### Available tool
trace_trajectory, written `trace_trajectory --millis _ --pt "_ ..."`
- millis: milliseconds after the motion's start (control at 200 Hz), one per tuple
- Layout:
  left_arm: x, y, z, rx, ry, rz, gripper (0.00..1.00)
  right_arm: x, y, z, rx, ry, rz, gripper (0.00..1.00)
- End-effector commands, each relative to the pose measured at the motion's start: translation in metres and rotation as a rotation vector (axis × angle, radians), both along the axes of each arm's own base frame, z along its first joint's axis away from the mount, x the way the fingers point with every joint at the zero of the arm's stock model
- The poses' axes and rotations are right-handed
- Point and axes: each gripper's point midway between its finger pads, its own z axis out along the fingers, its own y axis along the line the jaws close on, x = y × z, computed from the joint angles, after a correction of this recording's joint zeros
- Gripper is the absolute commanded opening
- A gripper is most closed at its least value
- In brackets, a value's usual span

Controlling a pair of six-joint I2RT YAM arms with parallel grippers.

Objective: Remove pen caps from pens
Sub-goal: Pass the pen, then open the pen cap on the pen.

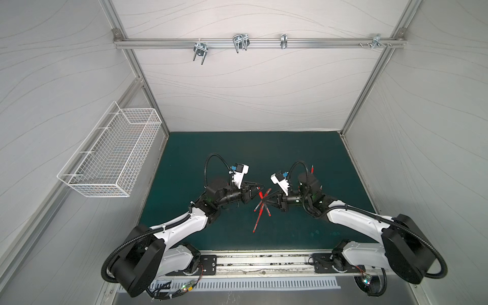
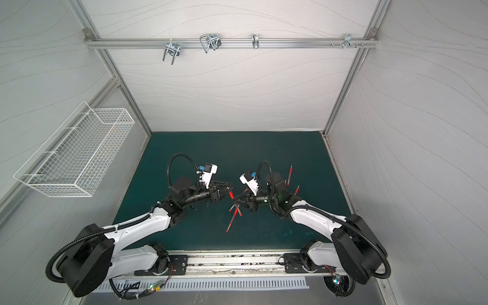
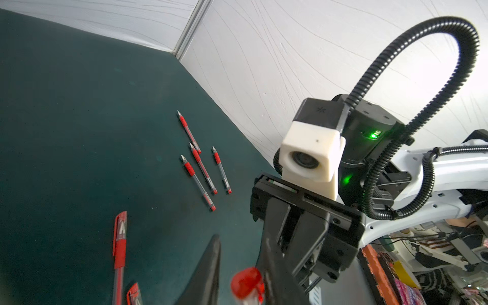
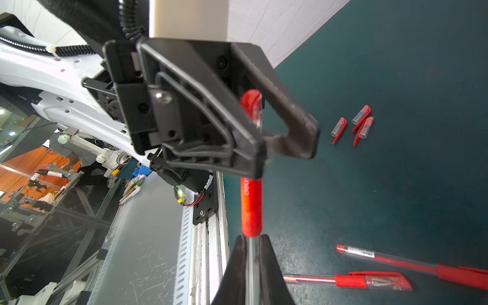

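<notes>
The pen cap's clip lies under the left gripper's finger, so the robot's right gripper needs to regrip the pen's clear body (image 4: 252,253) and turn the clip away from that finger.
My right gripper (image 4: 250,264) is shut on the clear barrel of a pen (image 4: 251,208) held above the green mat (image 1: 303,158). Its red pen cap (image 3: 248,284) sits between the fingers of my left gripper (image 1: 260,191). In the left wrist view one finger touches the cap and a thin slit shows beside the other finger (image 3: 208,272). In the right wrist view the jaws look pinched on the barrel. Capped pens (image 1: 260,216) lie crossed below the grippers. Three loose pen caps (image 4: 361,124) lie on the mat. Several uncapped pens (image 3: 196,169) lie on the right.
A white wire basket (image 1: 111,158) hangs on the left wall. A metal rail with hooks (image 1: 237,42) runs across the back wall. The arms' mounting rail (image 1: 264,261) borders the mat's front edge. White walls close in three sides.
</notes>
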Motion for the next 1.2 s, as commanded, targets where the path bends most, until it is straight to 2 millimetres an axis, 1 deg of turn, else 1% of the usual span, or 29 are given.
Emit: trace_trajectory --millis 0,55,160,240,310,415,580,740,945,1005,1100,1190 --pt "0.002 -0.005 0.023 -0.043 -0.070 -0.021 0.17 -0.002 0.006 0.011 0.032 -0.043 0.038 0.00" --pt "0.001 -0.005 0.022 -0.042 -0.072 -0.022 0.11 -0.001 0.006 0.011 0.031 -0.041 0.035 0.03" --pt "0.002 -0.003 0.023 -0.038 -0.077 -0.008 0.03 0.002 0.005 0.010 0.020 -0.044 0.009 0.24" --pt "0.003 0.000 0.023 -0.031 -0.082 0.008 0.00 0.009 0.001 0.013 0.010 -0.071 -0.060 0.33" --pt "0.006 0.002 0.021 -0.022 -0.083 0.032 0.00 0.016 -0.006 0.016 0.001 -0.126 -0.155 0.37" --pt "0.007 0.004 0.020 -0.017 -0.086 0.051 0.00 0.021 -0.010 0.019 -0.024 -0.200 -0.254 0.41" --pt "0.007 0.006 0.021 -0.016 -0.087 0.058 0.00 0.017 -0.004 0.020 -0.046 -0.261 -0.297 0.43" --pt "0.007 0.006 0.021 -0.019 -0.086 0.060 0.00 0.018 0.001 0.015 -0.077 -0.253 -0.317 0.42" --pt "0.007 0.004 0.022 -0.029 -0.074 0.050 0.00 0.010 0.016 0.010 -0.084 -0.227 -0.229 0.33" --pt "0.007 0.003 0.023 -0.037 -0.071 0.045 0.00 0.009 0.021 0.008 -0.092 -0.212 -0.208 0.29" --pt "0.004 0.003 0.025 -0.042 -0.071 0.038 0.00 0.008 0.024 0.007 -0.080 -0.204 -0.198 0.18" --pt "0.004 0.004 0.024 -0.034 -0.073 0.043 0.00 0.008 0.025 0.010 -0.063 -0.212 -0.195 0.07"
